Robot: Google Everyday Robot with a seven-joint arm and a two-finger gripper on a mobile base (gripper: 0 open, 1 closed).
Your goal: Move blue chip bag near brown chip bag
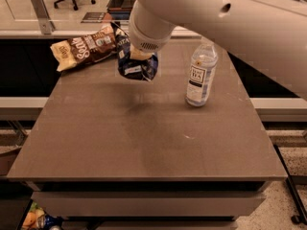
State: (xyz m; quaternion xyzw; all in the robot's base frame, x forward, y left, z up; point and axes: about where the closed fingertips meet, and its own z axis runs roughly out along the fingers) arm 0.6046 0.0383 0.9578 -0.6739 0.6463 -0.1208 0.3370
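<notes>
I have the blue chip bag to put down. Next, I let go of it on the table [123, 71], just beside the end of the brown chip bag that faces the bottle.
The blue chip bag [135, 63] is dark blue with white print. It hangs crumpled from my gripper [138, 56], which is shut on it and holds it above the far part of the table. The gripper is largely hidden under my white arm. The brown chip bag [86, 48], dark brown with tan-yellow ends and white lettering, lies flat at the table's far left corner. The blue bag is just to the right of it, with its upper left edge close to the brown bag's right end.
A clear water bottle [200, 74] with a white label stands upright at the right of the grey table [144, 143]. A counter and an office chair are behind the table. Snack packets lie on the floor at bottom left.
</notes>
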